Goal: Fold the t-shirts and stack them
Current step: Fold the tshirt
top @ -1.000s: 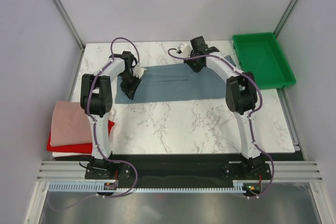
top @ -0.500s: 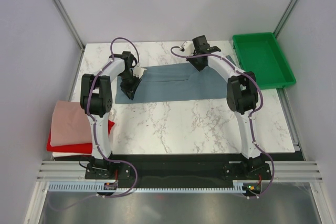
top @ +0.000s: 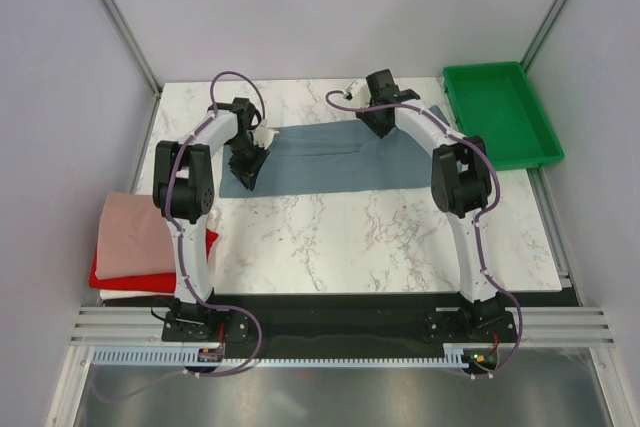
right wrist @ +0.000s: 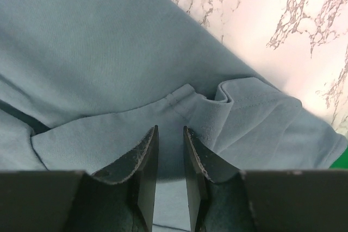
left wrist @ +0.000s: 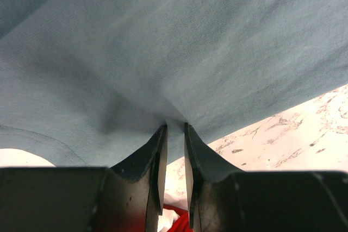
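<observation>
The slate blue-grey t-shirt's hem is puckered by a raised fold, so my right gripper should pinch the hem (right wrist: 180,99) next to that fold and smooth it flat before folding more.
The slate blue-grey t-shirt (top: 320,162) lies folded into a long strip across the back of the marble table (top: 380,237). My left gripper (top: 247,172) sits at the strip's left end. In the left wrist view the fingertips (left wrist: 174,127) pinch a puckered bit of the cloth (left wrist: 163,42). My right gripper (top: 375,125) hovers at the strip's far edge. Its jaws (right wrist: 170,129) stand apart over a hemmed fold of the shirt (right wrist: 98,52), gripping nothing. Folded pink (top: 135,232), red (top: 150,277) and white (top: 130,295) t-shirts are stacked at the table's left edge.
A green plastic tray (top: 500,112) sits at the back right corner. Grey walls close in the left, back and right sides. Both arm bases stand on the black rail at the near edge (top: 340,312).
My right gripper's jaws have spread and it has moved slightly to the right along the shirt. The left arm and the shirt have stayed put.
</observation>
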